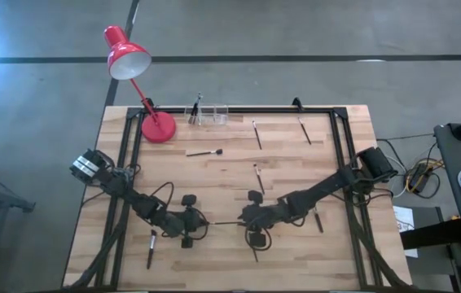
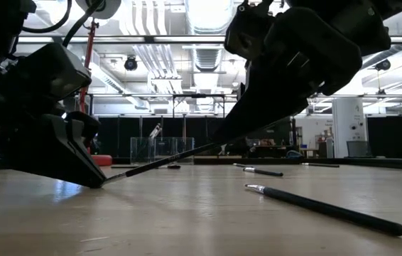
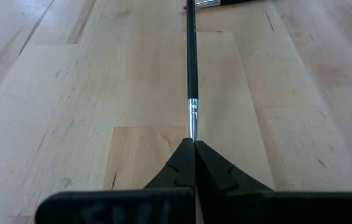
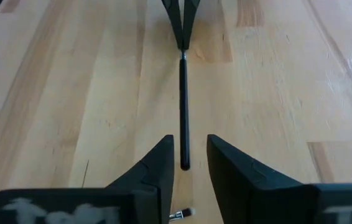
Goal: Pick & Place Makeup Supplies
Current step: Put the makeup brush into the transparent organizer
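Note:
Next, my right gripper moves in toward the ferrule and closes on the handle's middle (image 4: 184,115) before lifting, as only the handle's loose end reaches its fingers.
A thin dark makeup brush (image 1: 226,221) spans the gap between my two grippers near the table's front middle. My left gripper (image 3: 194,142) is shut on its silvery end. In the low view the brush (image 2: 162,163) slants up from the left gripper (image 2: 98,183) toward my right gripper (image 2: 222,146). My right gripper (image 4: 190,149) is open. Its fingers stand on either side of the handle's free end (image 4: 185,163), with a gap showing on each side. More makeup brushes lie loose on the wood, such as one (image 1: 204,152) at mid-table and one (image 1: 256,134) farther back. My left gripper pinches the brush at its silvery ferrule end (image 3: 193,127) between the two fingertips; the tip is hidden between them. The fingers slant down from the table's left and lie along the brush. The handle rises away from them, tilted up and clear of the wood.
A red desk lamp (image 1: 157,126) stands at the far left. A clear holder (image 1: 208,114) with brushes standing in it sits at the far edge. Loose brushes lie at the front left (image 1: 151,248), front middle (image 1: 254,248) and right (image 1: 318,220). A black frame (image 1: 340,138) borders the work area.

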